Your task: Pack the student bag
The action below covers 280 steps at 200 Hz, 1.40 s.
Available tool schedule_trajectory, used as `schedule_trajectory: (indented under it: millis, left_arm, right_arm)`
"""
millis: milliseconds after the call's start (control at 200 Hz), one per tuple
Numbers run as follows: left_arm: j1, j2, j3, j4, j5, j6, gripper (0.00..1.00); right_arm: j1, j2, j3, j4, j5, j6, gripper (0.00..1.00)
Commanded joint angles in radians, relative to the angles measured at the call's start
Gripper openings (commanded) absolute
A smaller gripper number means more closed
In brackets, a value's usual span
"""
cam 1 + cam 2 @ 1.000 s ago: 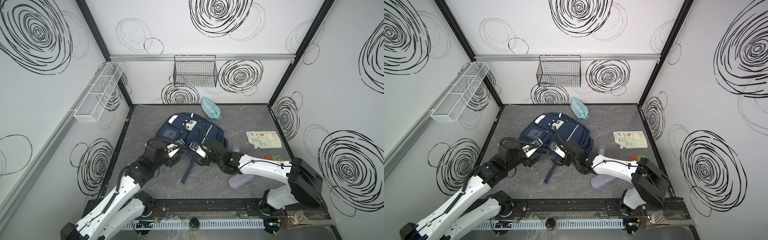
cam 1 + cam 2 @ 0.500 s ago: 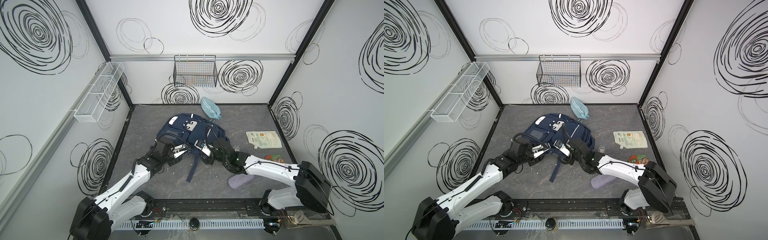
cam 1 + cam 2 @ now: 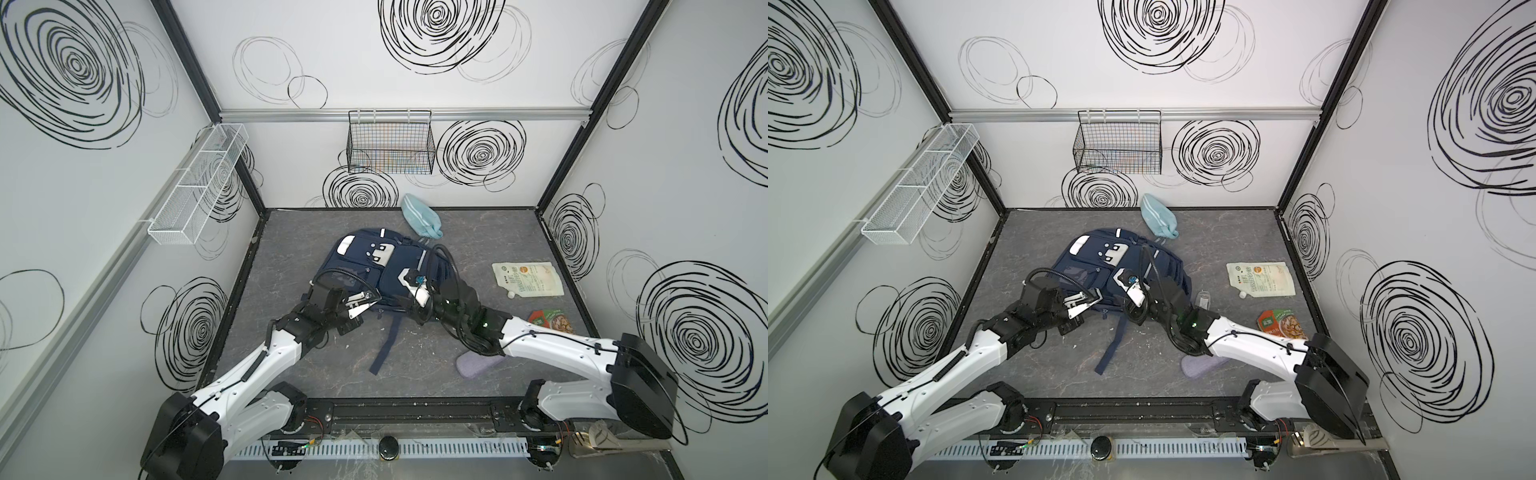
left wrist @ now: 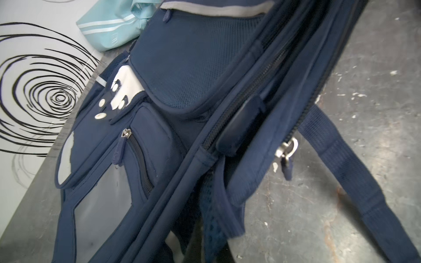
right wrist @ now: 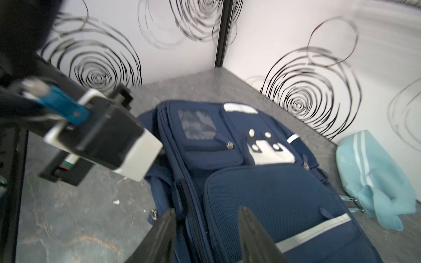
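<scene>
The zip pull hangs from the bag's near side, outside my right gripper's fingers, so next I swing low, grip the pull and draw it along the zip (image 4: 323, 83).
The student bag (image 3: 365, 266) (image 3: 1092, 266), navy with a white dotted patch, lies front up in the middle of the floor. My left gripper (image 3: 375, 299) (image 3: 1098, 297) is at its near edge and shut on the bag's fabric; in the left wrist view the bag (image 4: 193, 68) runs right down to the jaws, which are hidden. My right gripper (image 3: 411, 312) (image 3: 1132, 315) is at the bag's near right side. In the right wrist view it (image 5: 206, 230) stands open, its dark fingers (image 5: 164, 230) straddling the zipped edge of the bag (image 5: 273, 193) without closing on it.
A light blue pouch (image 3: 419, 216) lies behind the bag by the back wall. On the right are a white spouted pack (image 3: 528, 278), a red-green packet (image 3: 550, 322) and a lilac item (image 3: 476, 365) under my right arm. A loose strap (image 3: 386, 345) trails towards the front.
My left gripper moved slightly right at the bag's near edge. My right gripper, shut before, has opened. The bag has shifted slightly.
</scene>
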Motion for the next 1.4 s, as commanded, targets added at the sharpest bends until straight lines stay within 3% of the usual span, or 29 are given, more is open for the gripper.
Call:
schedule_trajectory:
  millis: [0,135,205,620,875,1101,1396]
  left_arm:
    - [0.015,-0.019,0.023,0.086,0.111,-0.048,0.0]
    - [0.017,-0.009,0.03,0.088,0.118,-0.07,0.0]
    - [0.018,-0.003,0.033,0.085,0.133,-0.074,0.0]
    - [0.017,-0.007,0.037,0.094,0.155,-0.095,0.0]
    - [0.016,-0.028,0.034,0.093,0.185,-0.108,0.0]
    - [0.017,-0.037,0.029,0.101,0.193,-0.108,0.0]
    - [0.022,-0.043,0.029,0.091,0.205,-0.103,0.0]
  right_arm:
    - [0.107,-0.062,-0.119,0.179,0.1,0.103,0.43]
    - [0.194,-0.06,-0.188,0.257,0.133,0.257,0.26]
    - [0.226,-0.016,-0.202,0.28,0.179,0.3,0.24]
    - [0.243,0.271,-0.111,0.389,0.284,0.308,0.29]
    - [0.24,0.384,-0.019,0.368,0.391,0.315,0.45]
    - [0.24,0.394,-0.042,0.36,0.486,0.349,0.44]
    - [0.236,0.429,-0.014,0.375,0.5,0.35,0.45]
